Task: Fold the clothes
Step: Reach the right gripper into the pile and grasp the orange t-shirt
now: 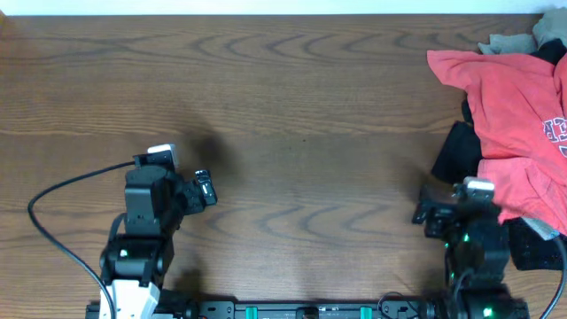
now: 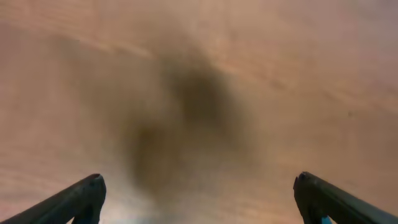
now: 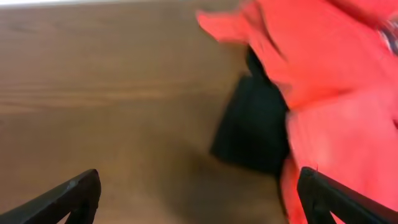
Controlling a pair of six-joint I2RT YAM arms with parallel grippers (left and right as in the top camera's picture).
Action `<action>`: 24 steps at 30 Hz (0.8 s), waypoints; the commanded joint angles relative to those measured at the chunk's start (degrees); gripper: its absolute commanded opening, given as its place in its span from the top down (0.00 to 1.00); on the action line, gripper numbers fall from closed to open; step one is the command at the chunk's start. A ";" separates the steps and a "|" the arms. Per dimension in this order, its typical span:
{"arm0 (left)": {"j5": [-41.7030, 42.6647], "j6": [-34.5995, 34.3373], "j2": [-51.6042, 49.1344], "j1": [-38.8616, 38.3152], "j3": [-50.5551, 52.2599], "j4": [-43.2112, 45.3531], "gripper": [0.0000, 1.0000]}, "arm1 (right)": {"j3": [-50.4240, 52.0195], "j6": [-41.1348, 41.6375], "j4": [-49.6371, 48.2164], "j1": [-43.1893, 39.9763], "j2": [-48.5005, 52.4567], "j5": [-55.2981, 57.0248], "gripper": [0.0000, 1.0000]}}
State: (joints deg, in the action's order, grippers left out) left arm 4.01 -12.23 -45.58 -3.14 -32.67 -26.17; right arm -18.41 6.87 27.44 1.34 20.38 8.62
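Observation:
My right gripper needs to next grab the coral-red T-shirt by its edge (image 1: pixel 486 170) (image 3: pixel 300 132) next to the black garment.
The clothes lie in a heap at the table's right edge. A coral-red T-shirt (image 1: pixel 518 106) with navy lettering lies on top, over a black garment (image 1: pixel 458 155), and a grey-green piece (image 1: pixel 509 42) sits behind. My right gripper (image 1: pixel 440 208) is open and empty, just in front of and left of the heap. In the right wrist view its fingers (image 3: pixel 199 193) are wide apart over bare wood, with the black garment (image 3: pixel 252 130) and the red shirt (image 3: pixel 329 81) ahead to the right. My left gripper (image 1: pixel 190 190) is open and empty over bare wood (image 2: pixel 199 193), far from the clothes.
The brown wooden table (image 1: pixel 292 106) stretches across the view. A black cable (image 1: pixel 62 190) loops out to the left of the left arm. More dark cloth (image 1: pixel 536 248) lies beside the right arm's base, at the front right.

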 commanded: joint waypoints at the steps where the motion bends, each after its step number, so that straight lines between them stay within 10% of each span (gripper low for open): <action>1: 0.07 -0.31 -2.49 0.17 -4.87 -3.43 0.02 | -6.29 5.66 3.39 -3.52 9.35 1.57 0.01; 11: 0.02 -0.31 -5.77 0.17 -10.01 -6.95 0.02 | -22.12 4.66 10.86 -11.30 38.60 -0.55 0.01; 24: 0.00 -0.33 -6.54 0.17 -9.99 -6.16 0.02 | -22.38 12.83 -3.23 -15.89 56.48 19.45 0.02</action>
State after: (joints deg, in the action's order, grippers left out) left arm 4.10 -12.23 -51.57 -3.14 -41.39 -32.53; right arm -39.72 17.47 25.74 -13.21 74.06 24.43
